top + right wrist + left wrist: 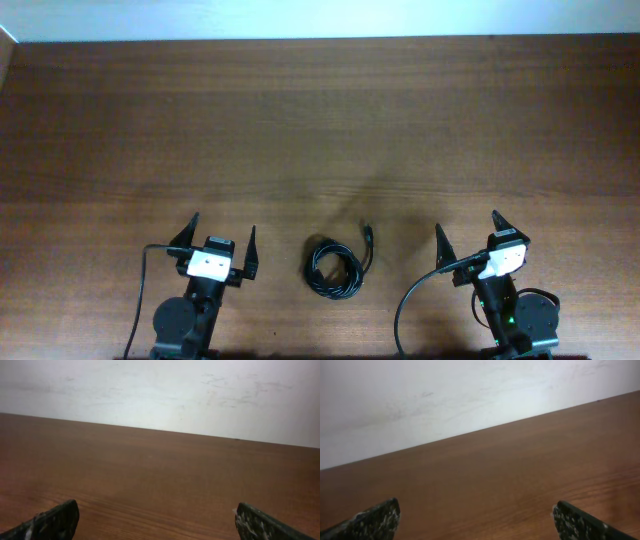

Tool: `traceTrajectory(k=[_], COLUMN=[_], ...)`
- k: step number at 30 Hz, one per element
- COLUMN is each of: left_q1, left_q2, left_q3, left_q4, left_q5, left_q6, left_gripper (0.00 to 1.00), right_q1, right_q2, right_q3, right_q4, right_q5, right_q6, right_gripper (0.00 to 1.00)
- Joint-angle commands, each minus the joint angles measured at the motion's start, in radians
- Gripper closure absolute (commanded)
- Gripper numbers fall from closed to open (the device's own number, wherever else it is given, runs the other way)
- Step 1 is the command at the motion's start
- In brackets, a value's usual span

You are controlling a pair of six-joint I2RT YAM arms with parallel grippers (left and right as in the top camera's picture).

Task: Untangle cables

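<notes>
The left gripper closes next on the black coil's side (316, 250) facing it, opposite the coil's loose plug end.
The cables (336, 268) lie as a small black coil on the wooden table (320, 130) near the front edge, between the two arms, with one loose end and plug (367, 231) reaching up to the right. My left gripper (222, 235) is open and empty, to the left of the coil. My right gripper (467, 225) is open and empty, to the right of it. In both wrist views only the wide-apart fingertips (475, 517) (156, 519), bare table and the white wall show; the cables are out of view there.
The white wall (320, 18) runs along the table's far edge. Thicker black arm cables (143, 290) (405, 300) loop beside each arm base at the front edge.
</notes>
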Motion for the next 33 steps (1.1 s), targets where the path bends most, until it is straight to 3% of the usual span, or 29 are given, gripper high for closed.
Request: traceTrajectory(k=[1,5,11,18,22,25,33], left_q1=[0.002,0.002,0.002,0.001,0.000,-0.098,-0.371], left_q2=[0.013,0.051,0.191,0.599,0.851,1.003,1.368], left_q3=[0.042,0.140,0.290,0.534,0.767,0.873,0.980], left_q4=[-0.087,-0.270,-0.354,-0.452,-0.702,-0.810,-0.766], left_q5=[0.056,0.098,0.203,0.444,0.445,0.396,0.295], left_q6=[-0.034,-0.035,-0.035,-0.034,-0.028,0.003,-0.049], left_gripper=[0.01,0.01,0.01,0.01,0.01,0.01,0.01], right_q1=[-0.004,-0.004,-0.004,-0.004,-0.004,-0.004,-0.004], right_q2=[-0.009,-0.009,-0.009,-0.009,-0.009,-0.009,-0.008], right_q3=[-0.005,-0.005,-0.005,-0.005,-0.005,-0.005,-0.005], right_q4=[-0.005,-0.005,-0.005,-0.005,-0.005,-0.005,-0.005], right_q5=[-0.017,-0.016,-0.016,-0.016,-0.017,-0.016,-0.016], right_q6=[-0.003,-0.003,-0.003,-0.003,-0.003,-0.003,-0.003], right_gripper=[0.01,0.01,0.01,0.01,0.01,0.01,0.01])
